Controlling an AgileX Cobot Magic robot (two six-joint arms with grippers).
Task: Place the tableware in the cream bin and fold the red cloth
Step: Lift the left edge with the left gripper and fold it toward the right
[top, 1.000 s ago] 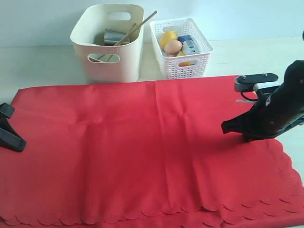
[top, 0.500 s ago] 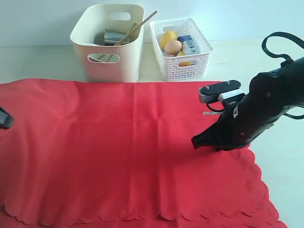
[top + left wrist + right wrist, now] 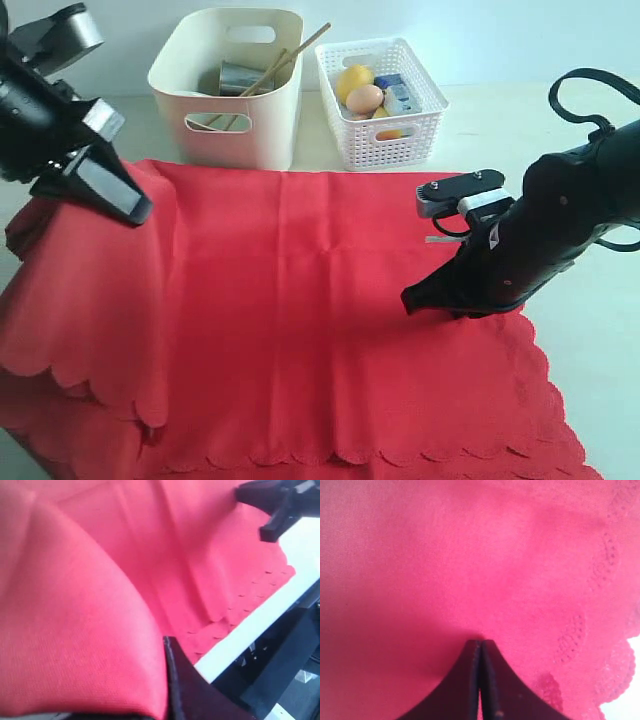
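Observation:
Next, my left gripper releases the red cloth's lifted edge, now hanging in a fold, on the flat cloth [image 3: 446, 279] by my right gripper's fingers.
The red cloth [image 3: 310, 330] covers most of the table, and its left part is lifted and hangs in a fold. My left gripper [image 3: 138, 210] is raised at the upper left, shut on that lifted edge. In the left wrist view the cloth [image 3: 90, 610] drapes against one dark finger [image 3: 175, 675]. My right gripper [image 3: 410, 300] is shut, its tips pressed on the cloth [image 3: 470, 555] near the right scalloped edge; the closed tips [image 3: 481, 643] hold nothing. The cream bin [image 3: 262, 125] stands at the back with a steel cup [image 3: 238, 76] and chopsticks [image 3: 285, 58] inside.
A white lattice basket [image 3: 400, 135] stands right of the bin, holding a lemon [image 3: 351, 78], an egg [image 3: 365, 98] and a milk carton [image 3: 398, 95]. Bare pale table [image 3: 590, 400] lies to the right of the cloth. The table's front edge shows in the left wrist view.
My left gripper has risen from the low left edge and carried the cloth's left side up and inward. The right gripper slid left earlier, then stayed still on the cloth.

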